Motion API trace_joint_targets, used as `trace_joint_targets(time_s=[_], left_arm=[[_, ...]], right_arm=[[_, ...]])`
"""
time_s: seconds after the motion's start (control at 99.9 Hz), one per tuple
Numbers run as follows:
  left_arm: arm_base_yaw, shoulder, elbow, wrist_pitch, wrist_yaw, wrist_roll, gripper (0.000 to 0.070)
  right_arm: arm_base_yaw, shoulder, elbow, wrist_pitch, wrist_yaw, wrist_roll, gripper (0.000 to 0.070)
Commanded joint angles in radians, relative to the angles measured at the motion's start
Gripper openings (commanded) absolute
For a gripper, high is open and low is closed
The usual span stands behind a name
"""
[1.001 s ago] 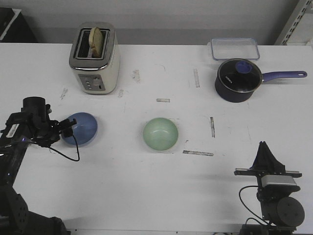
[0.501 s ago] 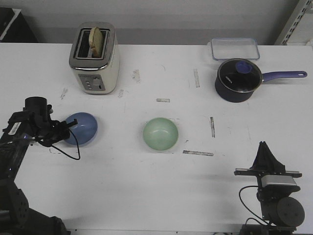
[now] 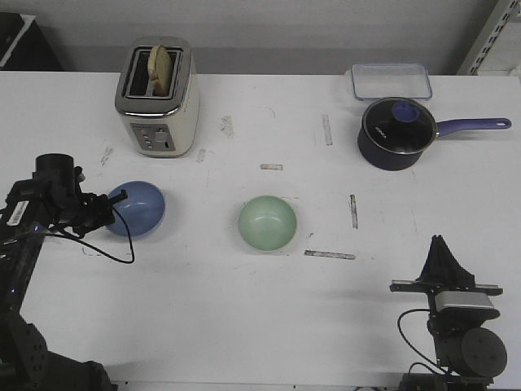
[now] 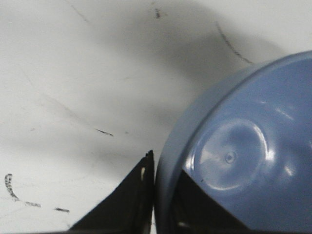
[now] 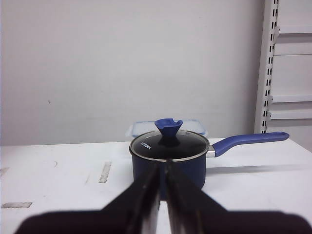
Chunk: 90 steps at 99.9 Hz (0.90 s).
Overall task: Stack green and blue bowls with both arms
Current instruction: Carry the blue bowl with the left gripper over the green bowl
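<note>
Next, my left gripper lets go of the blue bowl inside the green bowl (image 3: 269, 222) in the middle of the table.
The pale blue bowl (image 3: 140, 208) is at the left of the table, slightly tilted. My left gripper (image 3: 115, 207) is shut on its near-left rim: in the left wrist view one finger (image 4: 131, 200) is outside the wall and the other inside the blue bowl (image 4: 243, 146). The mint green bowl (image 3: 267, 223) stands upright in the middle of the table, apart from the blue one. My right gripper (image 3: 440, 245) rests at the front right, jaws together and empty, and points towards the saucepan in the right wrist view (image 5: 162, 171).
A cream toaster (image 3: 159, 98) with toast stands behind the blue bowl. A dark blue saucepan (image 3: 395, 134) with lid and long handle is at the back right, with a clear lidded container (image 3: 391, 80) behind it. Tape marks dot the table.
My left gripper has gone from beside the blue bowl's rim to shut on it. The bowl has tipped and shifted slightly away from me. The right arm has not moved.
</note>
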Motion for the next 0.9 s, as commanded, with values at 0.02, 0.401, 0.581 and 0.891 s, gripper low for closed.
trace_joint_targets(time_s=[0.02,0.401,0.581,0.891], left_arm=[[-0.037,0.002,0.066,-0.047,0.010,-0.009,0.0001],[-0.362,0.003,0.221,-0.040,0.012,-0.080,0.0001],[-0.541,0.012,0.221,0.053,0.012,-0.087,0.0001],[-0.707,0.067,0.221,0.167,0.012,-0.168,0.0001]], right_arm=[[0.000,-0.002,0.006,0.011,-0.002,0.010,0.0015],[0.000,-0.002,0.006,0.013,-0.002,0.010,0.0015],[0.000,-0.002,0.006,0.013,-0.002,0.010,0.0015],[0.000,-0.002,0.006,0.013,-0.002,0.010,0.0015]])
